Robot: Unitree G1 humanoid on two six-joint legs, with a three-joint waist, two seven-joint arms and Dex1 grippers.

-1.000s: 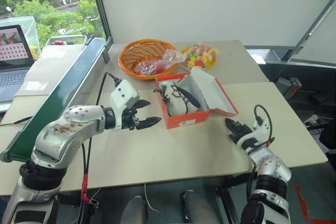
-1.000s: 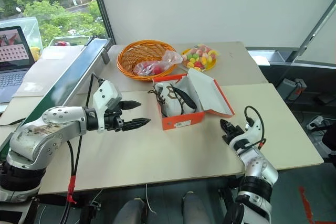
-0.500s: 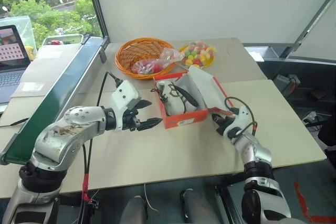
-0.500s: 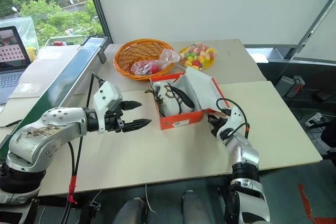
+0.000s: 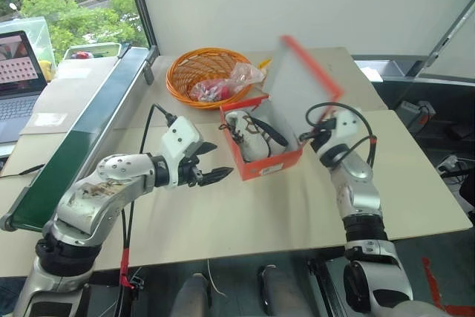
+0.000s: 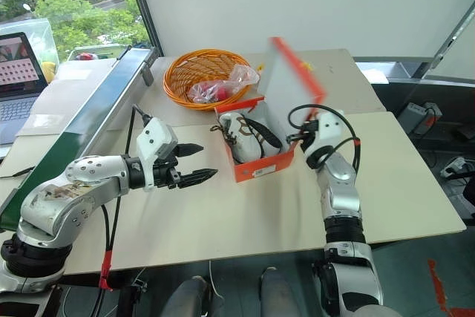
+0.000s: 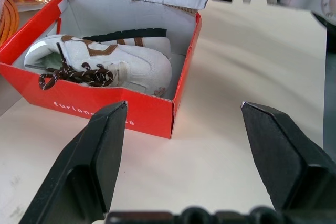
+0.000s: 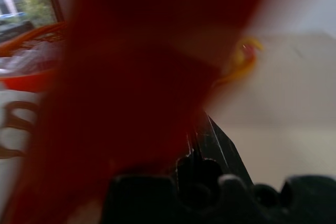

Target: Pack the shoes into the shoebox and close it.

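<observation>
The lid will lie flat over the cream shoes in the orange-red shoebox [image 5: 260,133] after my closed right gripper pushes it shut.
The orange-red shoebox [image 5: 271,169] stands in the middle of the table. The cream shoes [image 5: 252,127] with dark laces lie inside it. Its lid [image 5: 297,83] is raised nearly upright over the box's right side, white inner face toward the shoes. My right gripper [image 5: 312,134] is shut and sits against the lid's orange outer face, low down. In the right wrist view the blurred red lid [image 8: 131,77] partly hides the shut fingers [image 8: 195,148]. My left gripper [image 5: 221,162] hangs open left of the box, holding nothing; its wrist view looks at the shoebox [image 7: 105,111] and the shoes [image 7: 110,61].
An orange wicker basket [image 5: 194,70] with a plastic bag [image 5: 226,85] of red things stands behind the box. A long green beam [image 5: 82,139] runs along the table's left side, with a laptop [image 5: 18,72] beyond it. Bare tabletop [image 5: 245,213] lies in front of the box.
My right gripper rose and swung left to the lid. The lid went from lying open on the table to nearly upright. The left arm stayed put.
</observation>
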